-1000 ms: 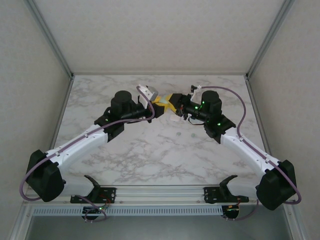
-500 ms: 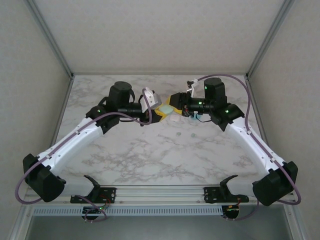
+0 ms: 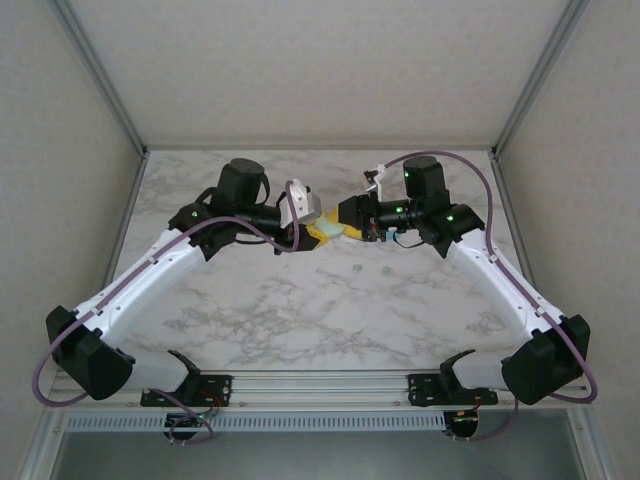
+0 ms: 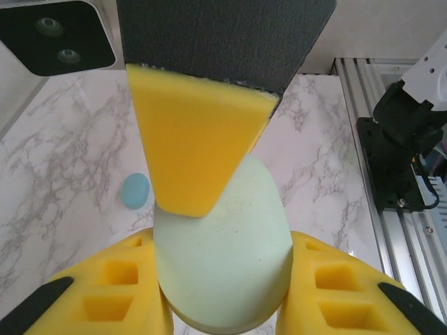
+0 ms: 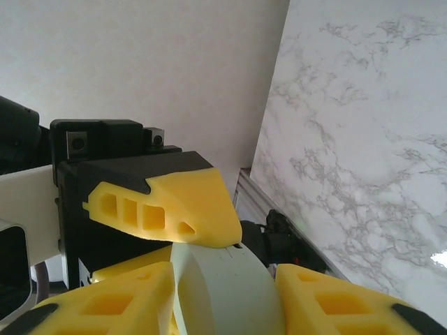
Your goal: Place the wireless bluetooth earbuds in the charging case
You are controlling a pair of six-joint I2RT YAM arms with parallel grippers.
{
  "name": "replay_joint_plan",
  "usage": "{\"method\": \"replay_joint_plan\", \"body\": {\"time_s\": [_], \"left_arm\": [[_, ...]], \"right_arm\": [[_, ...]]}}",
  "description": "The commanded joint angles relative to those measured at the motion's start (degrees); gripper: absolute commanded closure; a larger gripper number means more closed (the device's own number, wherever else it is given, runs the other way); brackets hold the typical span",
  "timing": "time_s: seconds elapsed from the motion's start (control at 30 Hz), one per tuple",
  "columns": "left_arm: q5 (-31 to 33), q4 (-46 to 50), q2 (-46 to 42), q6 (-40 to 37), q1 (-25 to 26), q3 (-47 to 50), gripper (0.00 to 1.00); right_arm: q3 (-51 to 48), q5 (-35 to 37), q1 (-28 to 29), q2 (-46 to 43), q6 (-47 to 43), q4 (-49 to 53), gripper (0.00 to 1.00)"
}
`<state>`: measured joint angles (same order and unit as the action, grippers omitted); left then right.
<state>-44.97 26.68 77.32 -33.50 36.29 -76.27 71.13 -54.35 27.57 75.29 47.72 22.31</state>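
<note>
Next, my left gripper opens, levels out from its steep downward slant over the charging case's side and takes the case's loose end (image 4: 213,319) while my right gripper holds.
The mint green charging case (image 3: 330,229) hangs above the table's middle, held between both grippers. My left gripper (image 4: 222,279) is shut on the case (image 4: 230,258), with a yellow finger pressed against each side. From the opposite side my right gripper (image 5: 223,293) is shut on the same case (image 5: 223,279); one of its yellow fingers (image 4: 195,146) lies across the case's face. A left finger (image 5: 167,206) rests on the case's rim. One light blue round disc (image 4: 135,190) lies on the marble. Two tiny earbuds (image 3: 357,267) (image 3: 387,268) sit just in front of the grippers.
The marble table (image 3: 300,320) is walled by white panels at the back and both sides. An aluminium rail (image 3: 320,385) with the arm bases runs along the near edge. Both forearms angle inward over the table's middle.
Both wrists have turned and the meeting point has come slightly nearer. The left elbow swung outward. The right jaws spread and then closed in on the case.
</note>
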Motion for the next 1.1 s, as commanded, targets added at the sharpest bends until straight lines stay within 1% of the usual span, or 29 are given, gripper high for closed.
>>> {"method": "replay_joint_plan", "body": {"time_s": [0.0,0.07,0.17,0.27,0.4,0.57,0.67,0.73,0.77,0.83,0.9,0.93,1.07], "left_arm": [[0.04,0.97,0.37,-1.17,-0.87,-1.42,0.82],[0.06,1.03,0.38,-1.26,-0.92,-1.36,0.82],[0.03,1.16,0.39,-1.30,-0.91,-1.26,0.82],[-0.04,1.79,0.48,-1.66,-0.89,-1.43,0.82],[0.06,1.50,0.54,-1.44,-1.01,-1.24,0.82],[0.14,0.97,0.66,-1.05,-0.96,-1.34,0.81],[0.43,0.52,0.79,-0.65,-0.96,-1.30,0.79],[0.55,0.45,0.73,-0.52,-0.96,-1.26,0.73],[1.00,-0.02,0.62,0.14,-0.96,-1.12,0.68],[2.90,-3.03,-0.24,3.01,-1.01,0.16,0.47],[5.65,-8.94,-1.93,7.59,-1.13,2.89,0.38],[6.76,-12.28,-2.76,10.15,-1.27,4.42,0.34],[7.22,-25.22,-6.26,18.26,-2.27,11.65,0.29]], "right_arm": [[-0.24,-5.22,0.19,-0.23,0.00,-0.83,0.57],[-0.38,-5.73,0.14,-0.35,0.02,-0.69,0.57],[-0.47,-6.82,0.18,-0.32,-0.38,-0.22,0.55],[-0.86,-6.91,0.03,-0.84,-0.50,-0.26,0.60],[-1.29,-7.57,-0.04,-1.39,-0.90,0.33,0.57],[-1.72,-8.60,-0.12,-1.83,-1.09,-0.01,0.58],[-1.73,-8.69,-0.07,-2.01,-1.37,0.10,0.66],[-1.83,-7.66,-0.19,-2.24,-1.40,0.02,0.73],[-1.88,-6.56,-0.26,-2.35,-1.34,0.06,0.76],[-2.43,-5.09,-0.57,-2.51,-0.54,-0.87,0.78],[-4.40,-3.76,-0.89,-3.05,3.02,-5.55,0.81],[-5.63,-3.37,-1.02,-3.28,5.60,-8.87,0.81],[-10.67,-3.03,-1.35,-3.22,19.25,-27.30,0.81]]}}
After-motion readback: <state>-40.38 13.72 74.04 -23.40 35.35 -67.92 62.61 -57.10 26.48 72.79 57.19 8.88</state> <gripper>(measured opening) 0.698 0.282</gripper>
